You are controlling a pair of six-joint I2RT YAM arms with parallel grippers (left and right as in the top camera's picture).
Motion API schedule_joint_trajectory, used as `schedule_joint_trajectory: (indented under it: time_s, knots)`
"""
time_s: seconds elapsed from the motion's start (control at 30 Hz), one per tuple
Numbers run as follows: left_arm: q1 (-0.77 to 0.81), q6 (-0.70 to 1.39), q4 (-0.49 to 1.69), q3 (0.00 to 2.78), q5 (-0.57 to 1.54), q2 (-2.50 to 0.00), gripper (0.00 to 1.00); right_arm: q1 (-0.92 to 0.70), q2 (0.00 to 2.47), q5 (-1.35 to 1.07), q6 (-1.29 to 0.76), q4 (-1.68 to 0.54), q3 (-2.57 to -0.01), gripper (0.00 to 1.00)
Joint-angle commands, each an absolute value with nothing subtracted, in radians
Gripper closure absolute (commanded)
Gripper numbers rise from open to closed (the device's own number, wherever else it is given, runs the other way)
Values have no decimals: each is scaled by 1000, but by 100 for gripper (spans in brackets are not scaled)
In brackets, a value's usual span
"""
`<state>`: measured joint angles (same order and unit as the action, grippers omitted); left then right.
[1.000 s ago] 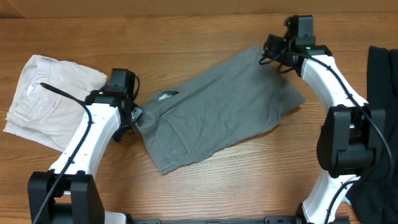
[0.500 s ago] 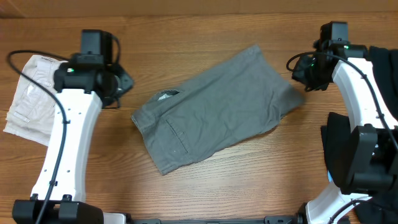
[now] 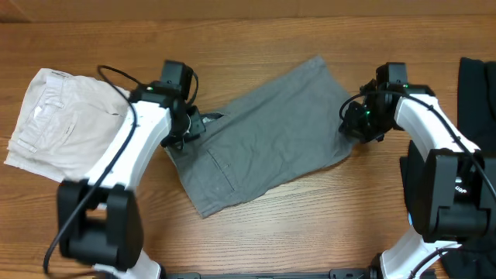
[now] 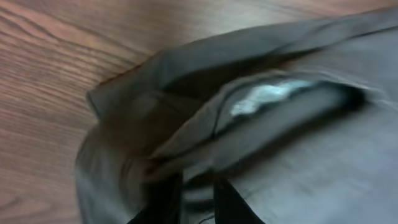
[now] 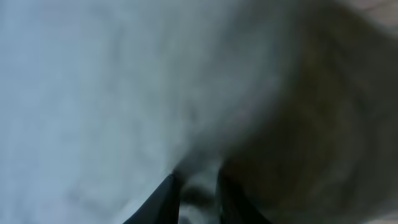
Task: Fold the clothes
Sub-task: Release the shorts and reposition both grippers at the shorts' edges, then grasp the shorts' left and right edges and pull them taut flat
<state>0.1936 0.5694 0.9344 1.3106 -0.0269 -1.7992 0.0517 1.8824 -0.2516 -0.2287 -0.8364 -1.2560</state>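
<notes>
The grey shorts lie at a slant, with my right gripper pinching a fold in from their edge, so it should take the shorts' edge itself point(image 3: 351, 151) and pull the shorts straight.
The grey shorts point(image 3: 267, 147) lie spread at an angle in the middle of the table. My left gripper point(image 3: 184, 129) sits at their left waistband corner. In the left wrist view its gripper point(image 4: 198, 198) is shut above a bunched fold of the grey shorts point(image 4: 298, 155), near a white label point(image 4: 267, 96). My right gripper point(image 3: 354, 124) is at the shorts' right edge. Its wrist view shows the gripper point(image 5: 198, 194) shut on a ridge of grey cloth point(image 5: 93, 93); that view is blurred.
Cream-white shorts point(image 3: 62, 124) lie crumpled at the left, under the left arm's cable. A black garment point(image 3: 477, 85) lies at the right edge, beside the right arm. Bare wooden table point(image 3: 256, 39) runs along the back and the front.
Both arms moved a little at the two ends of the grey shorts. Both grippers narrowed, but the left one does not pinch cloth.
</notes>
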Motion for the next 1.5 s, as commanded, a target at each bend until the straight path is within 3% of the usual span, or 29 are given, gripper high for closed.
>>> schedule_joint_trajectory:
  time_s: [0.0, 0.23, 0.57, 0.83, 0.93, 1.1, 1.17, 1.23, 1.33, 1.37, 1.47]
  knots:
    - [176, 546, 894, 1290, -161, -1877, 80, 57, 1875, -68, -314, -779, -1216, 76]
    - [115, 577, 823, 1291, -157, -1993, 82, 57, 1875, 14, -307, -616, -1178, 74]
    - [85, 576, 730, 1291, -119, -1996, 70, 57, 1876, 3, -279, -569, -1178, 74]
    - [85, 577, 652, 1291, -52, -1997, 71, 57, 1876, -20, -254, -621, -1177, 68]
    - [85, 576, 645, 1291, -51, -1997, 72, 55, 1876, -20, -255, -701, -1177, 54]
    - [71, 504, 706, 1344, -52, -1996, 74, 54, 1876, -20, -262, -778, -1156, 54]
    - [57, 459, 804, 1417, -57, -1994, 68, 54, 1876, -16, -262, -784, -1155, 50]
    - [40, 448, 943, 1515, -53, -1993, 56, 58, 1874, -15, -262, -782, -1165, 43]
    - [14, 449, 1189, 1670, -17, -1993, 5, 62, 1869, -16, -262, -793, -1214, 37]
    - [5, 448, 1273, 1716, 10, -1993, 0, 63, 1867, -15, -262, -796, -1243, 32]
    - [-9, 434, 1402, 1765, 73, -1993, 0, 63, 1866, -15, -262, -789, -1297, 21]
